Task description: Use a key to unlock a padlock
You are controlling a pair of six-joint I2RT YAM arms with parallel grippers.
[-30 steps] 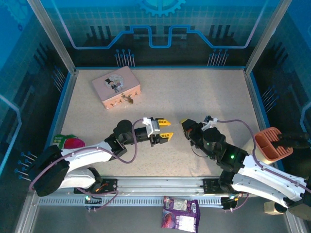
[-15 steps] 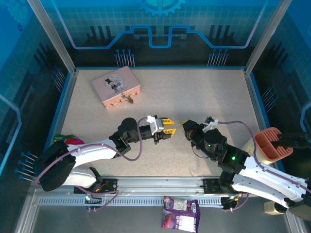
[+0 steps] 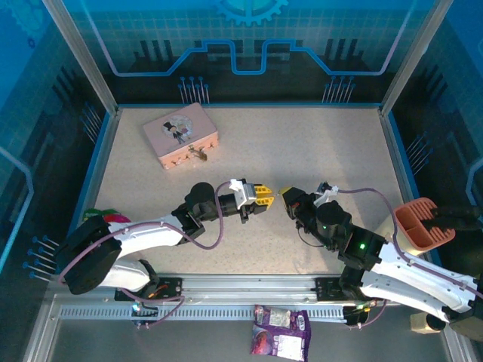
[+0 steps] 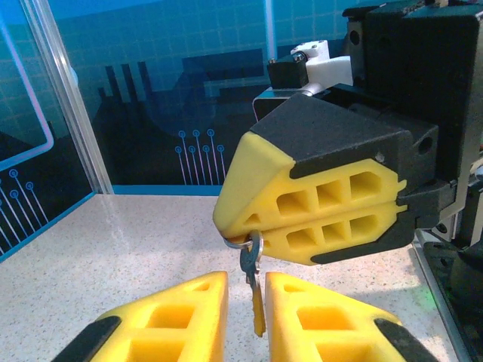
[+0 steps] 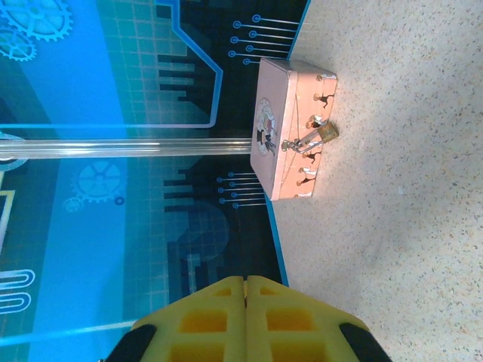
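The key hangs by its ring from my right gripper, so my left gripper needs to hold the key's blade while my right gripper takes the key's head (image 4: 250,259).
My right gripper (image 3: 285,196) is shut on the ring of the small silvery key (image 4: 253,280), which dangles blade-down from its yellow fingertips (image 4: 230,226). My left gripper (image 3: 263,197) faces it tip to tip. In the left wrist view the left gripper (image 4: 247,283) is open, with the key hanging in the gap and touching neither pad. The brass padlock (image 5: 328,133) hangs on the clasp of the pink box (image 5: 290,128). The pink box (image 3: 181,134) is at the table's far left, with the padlock (image 3: 201,153) on its front. In its own view the right gripper (image 5: 245,280) is pressed shut.
An orange bin (image 3: 421,223) stands at the right edge. A purple snack packet (image 3: 281,329) lies below the front rail. A green and pink item (image 3: 106,220) sits at the left edge by the left arm.
My left gripper has moved right towards the right gripper and narrowed its half-open fingers around the hanging key. The right gripper has barely moved.
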